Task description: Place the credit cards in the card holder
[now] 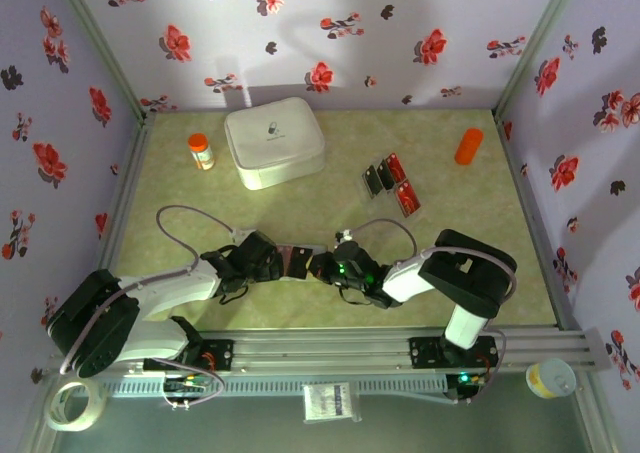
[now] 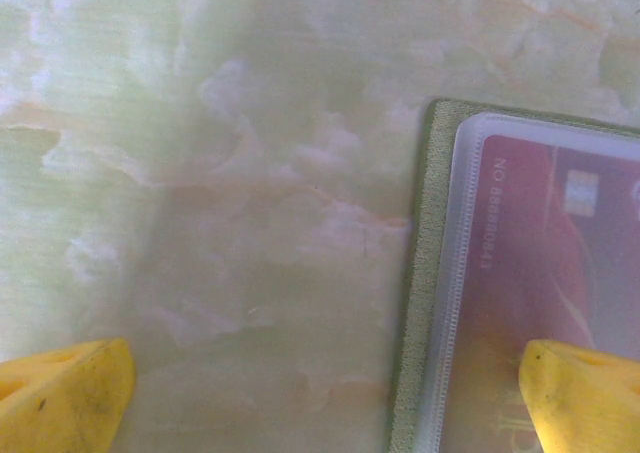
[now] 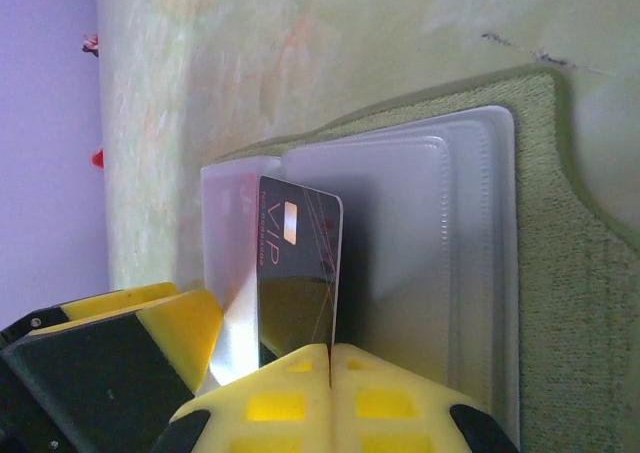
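My right gripper will release the black VIP credit card in the card holder's clear pocket (image 1: 285, 262) (image 3: 272, 276) next to my left gripper.
The olive-green card holder (image 1: 297, 260) lies open at the table's near middle, its clear pockets (image 3: 420, 243) facing up on the olive fabric (image 3: 570, 293). My right gripper (image 3: 330, 351) is shut on a black credit card (image 3: 298, 263) marked VIP, held on edge with its far end at a pocket mouth. My left gripper (image 2: 325, 383) is open over the holder's edge (image 2: 418, 273); one yellow fingertip (image 2: 585, 393) lies over a pocket that has a red card (image 2: 540, 263) in it. The two grippers (image 1: 275, 260) (image 1: 325, 266) meet at the holder. Loose red and black cards (image 1: 390, 188) lie to the back right.
A big white rounded box (image 1: 272, 141) stands at the back, with an orange-capped bottle (image 1: 201, 151) to its left and an orange cylinder (image 1: 468, 145) at the back right. Flowered walls close in three sides. A tape roll (image 1: 75, 408) and a cup (image 1: 550, 378) sit beyond the front rail.
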Action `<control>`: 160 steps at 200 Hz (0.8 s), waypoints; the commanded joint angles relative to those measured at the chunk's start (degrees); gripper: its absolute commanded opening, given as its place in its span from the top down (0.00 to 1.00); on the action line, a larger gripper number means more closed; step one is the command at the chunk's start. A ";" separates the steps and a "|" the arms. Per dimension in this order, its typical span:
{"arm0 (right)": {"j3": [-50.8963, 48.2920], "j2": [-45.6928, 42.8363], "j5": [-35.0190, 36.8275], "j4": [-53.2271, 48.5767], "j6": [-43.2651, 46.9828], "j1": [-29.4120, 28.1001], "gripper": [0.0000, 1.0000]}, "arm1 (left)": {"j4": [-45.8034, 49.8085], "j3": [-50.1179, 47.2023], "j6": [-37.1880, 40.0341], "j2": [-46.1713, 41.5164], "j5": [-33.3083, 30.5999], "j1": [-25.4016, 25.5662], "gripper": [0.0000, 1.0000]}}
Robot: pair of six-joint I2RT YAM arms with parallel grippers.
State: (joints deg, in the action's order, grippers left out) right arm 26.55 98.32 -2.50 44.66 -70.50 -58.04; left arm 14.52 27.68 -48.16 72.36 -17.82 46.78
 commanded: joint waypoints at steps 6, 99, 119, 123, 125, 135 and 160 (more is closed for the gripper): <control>0.83 1.07 -0.26 -3.96 1.42 -0.93 1.00 | 1.23 -1.31 -1.41 0.15 0.50 0.24 0.00; 4.17 3.52 -2.57 -6.36 2.27 -0.71 1.00 | 1.16 -1.57 -1.51 -0.08 0.54 0.24 0.00; 5.28 4.49 -3.33 -6.59 2.42 -0.68 1.00 | 1.20 -1.58 -1.57 -0.28 0.60 0.25 0.00; 5.62 4.78 -3.53 -6.86 2.47 -0.74 1.00 | 1.19 -1.58 -1.54 -0.34 0.57 0.24 0.00; 5.75 4.84 -3.66 -6.91 2.54 -0.69 1.00 | 1.20 -1.51 -1.55 -0.34 0.59 0.24 0.00; 6.86 5.42 -4.36 -7.82 2.98 -0.58 1.00 | 1.34 -1.49 -1.58 -0.60 0.55 0.24 0.00; 9.63 6.18 -6.98 -11.15 4.78 -0.21 1.00 | 1.73 -1.32 -1.44 -1.66 0.55 0.24 0.00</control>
State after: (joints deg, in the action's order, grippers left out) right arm 33.87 102.45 -6.04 39.97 -68.73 -58.02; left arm 14.52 27.53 -48.16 71.85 -17.74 46.78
